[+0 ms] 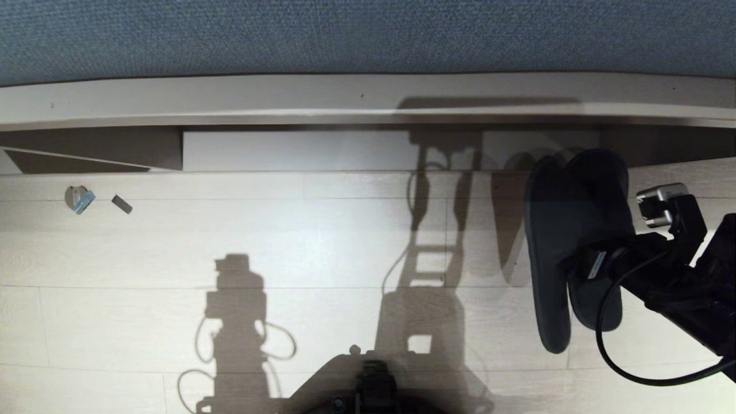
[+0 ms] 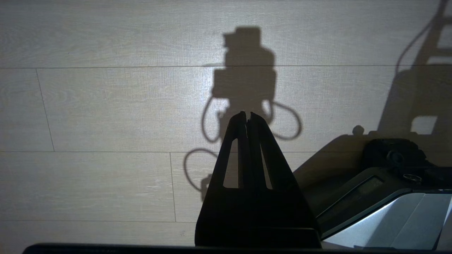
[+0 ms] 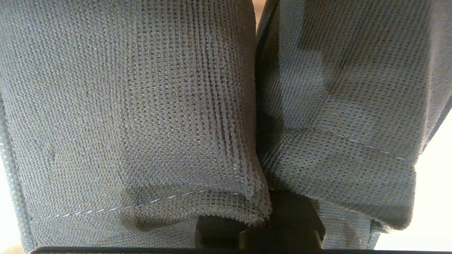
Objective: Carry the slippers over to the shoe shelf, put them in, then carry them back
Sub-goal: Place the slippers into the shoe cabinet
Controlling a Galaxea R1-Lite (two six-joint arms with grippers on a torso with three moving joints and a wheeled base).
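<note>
The robot's right gripper will lift the slippers higher and release them in the shoe shelf, well above its pale bottom board (image 1: 543, 146).
My right gripper (image 1: 592, 263) is shut on the pair of dark grey-blue slippers (image 1: 553, 247), held side by side at the right, above the pale plank floor. Their far ends reach toward the shoe shelf (image 1: 299, 150), a low cubby with a pale bottom board under a taupe top edge. In the right wrist view the knitted uppers of both slippers (image 3: 141, 106) fill the picture, and the fingers run in under the fabric where the two uppers meet. My left gripper (image 2: 247, 114) is shut on nothing and hangs parked over the floor.
A small round thing with blue tape (image 1: 79, 199) and a dark grey scrap (image 1: 121, 204) lie on the floor at the left, near the shelf front. My base (image 1: 374, 385) shows at the bottom. A black cable (image 1: 632, 376) loops below the right arm.
</note>
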